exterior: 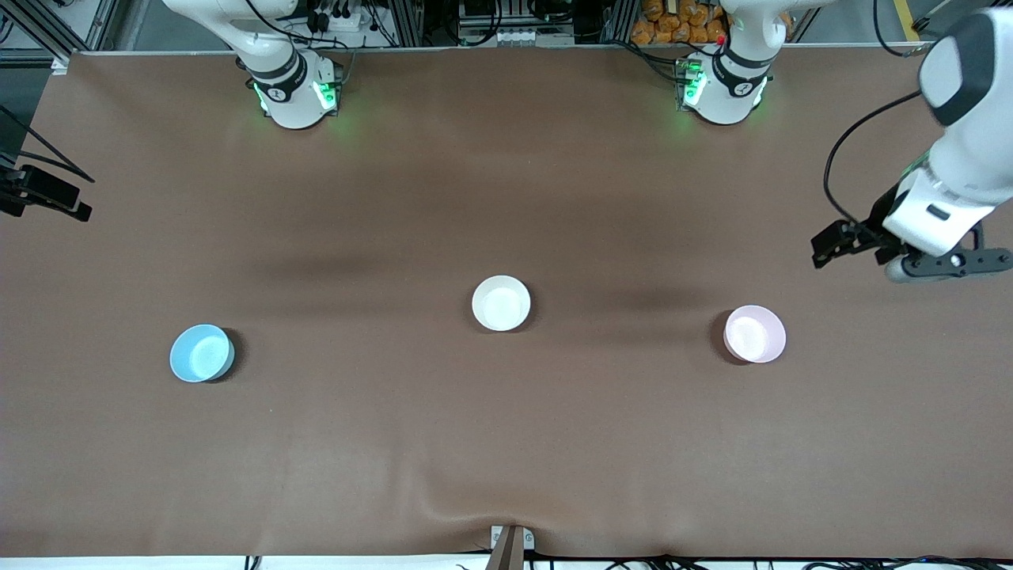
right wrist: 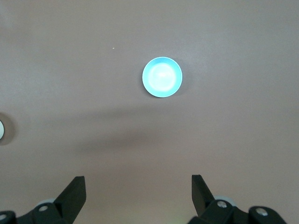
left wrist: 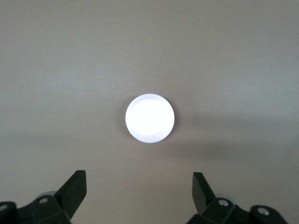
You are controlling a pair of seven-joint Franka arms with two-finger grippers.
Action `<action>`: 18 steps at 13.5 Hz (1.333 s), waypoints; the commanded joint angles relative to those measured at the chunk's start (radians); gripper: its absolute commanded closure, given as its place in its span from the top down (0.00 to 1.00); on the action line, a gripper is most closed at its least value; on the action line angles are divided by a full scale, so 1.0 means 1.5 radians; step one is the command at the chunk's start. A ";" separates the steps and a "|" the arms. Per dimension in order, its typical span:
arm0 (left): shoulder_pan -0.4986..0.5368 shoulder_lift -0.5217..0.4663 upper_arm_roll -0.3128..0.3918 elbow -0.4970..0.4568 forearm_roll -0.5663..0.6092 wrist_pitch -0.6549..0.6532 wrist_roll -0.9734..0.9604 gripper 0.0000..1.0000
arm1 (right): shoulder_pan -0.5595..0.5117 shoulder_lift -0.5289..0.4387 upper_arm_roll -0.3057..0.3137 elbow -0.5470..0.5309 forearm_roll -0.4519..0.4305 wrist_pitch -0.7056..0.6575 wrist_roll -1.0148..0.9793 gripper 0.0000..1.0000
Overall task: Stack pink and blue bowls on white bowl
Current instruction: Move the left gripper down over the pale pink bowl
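The pink bowl is next for my left gripper, which should close on its outer rim (exterior: pixel 783 326) (left wrist: pixel 127 122), on the side facing away from the white bowl.
The white bowl (exterior: pixel 501 302) sits at the table's middle. The pink bowl (exterior: pixel 755 334) sits toward the left arm's end and looks washed-out pale in the left wrist view (left wrist: pixel 149 118). The blue bowl (exterior: pixel 202 353) sits toward the right arm's end and also shows in the right wrist view (right wrist: pixel 162 77). My left gripper (exterior: pixel 942 265) hangs open and empty (left wrist: pixel 139 186) over bare table, near the pink bowl. My right gripper (right wrist: pixel 138 186) is open and empty, high above the table. Only a black part of its wrist (exterior: pixel 43 194) shows in the front view.
The brown table mat (exterior: pixel 506 443) has a wrinkle at its edge nearest the front camera. A sliver of the white bowl (right wrist: pixel 1 129) shows at the edge of the right wrist view. The arm bases (exterior: pixel 293 91) stand along the table's back edge.
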 commanded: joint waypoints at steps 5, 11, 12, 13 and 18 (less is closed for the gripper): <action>0.029 0.057 -0.008 -0.067 0.005 0.173 0.015 1.00 | -0.009 0.000 0.003 0.000 0.011 -0.003 0.006 1.00; 0.033 0.151 -0.008 -0.067 0.003 0.242 0.017 1.00 | -0.010 0.000 0.002 0.000 0.011 -0.003 0.006 1.00; 0.032 0.164 -0.008 -0.067 0.003 0.245 0.018 1.00 | -0.010 0.001 0.002 0.000 0.011 -0.003 0.006 1.00; 0.033 0.175 -0.008 -0.066 0.005 0.245 0.019 1.00 | -0.010 0.000 0.002 0.000 0.011 -0.003 0.006 1.00; 0.050 0.235 -0.007 -0.066 0.010 0.279 0.022 0.94 | -0.009 0.000 0.003 0.000 0.011 -0.003 0.006 1.00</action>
